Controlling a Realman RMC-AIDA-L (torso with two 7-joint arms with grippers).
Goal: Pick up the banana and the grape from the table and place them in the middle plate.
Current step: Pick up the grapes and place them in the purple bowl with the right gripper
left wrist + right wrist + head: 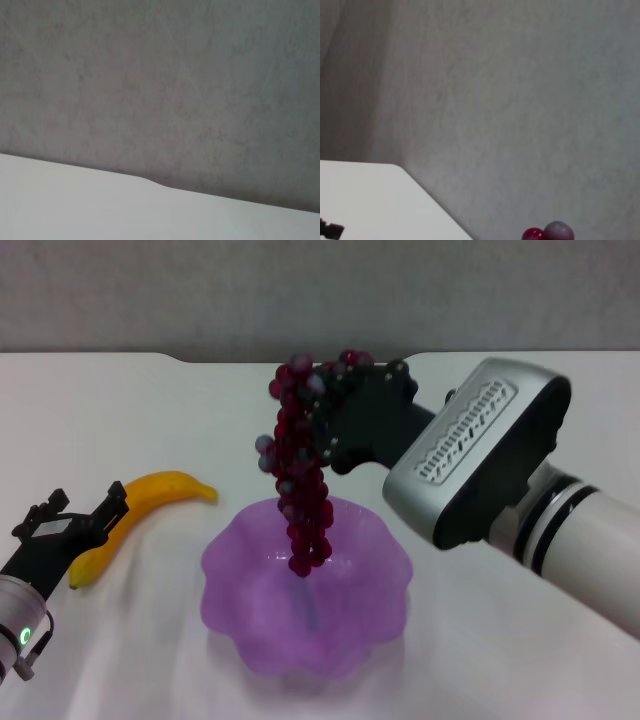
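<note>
The grape bunch will go down from my right gripper near the centre of the purple plate [308, 563], a little toward the plate's far rim.
My right gripper [335, 405] is shut on the top of the grape bunch [300, 475], dark red-purple, which hangs down from it with its lower end over the middle plate [305, 625]. The plate is a translucent purple dish with a wavy rim at the centre front of the white table [120, 400]. A few grapes [547, 233] show in the right wrist view. The yellow banana [140, 510] lies on the table left of the plate. My left gripper [75, 520] sits low at the left, its fingers open, right beside the banana's near half.
The table's far edge has a notch [185, 357] in front of a grey wall [300, 290]. The left wrist view shows only the wall and the table edge [150, 182].
</note>
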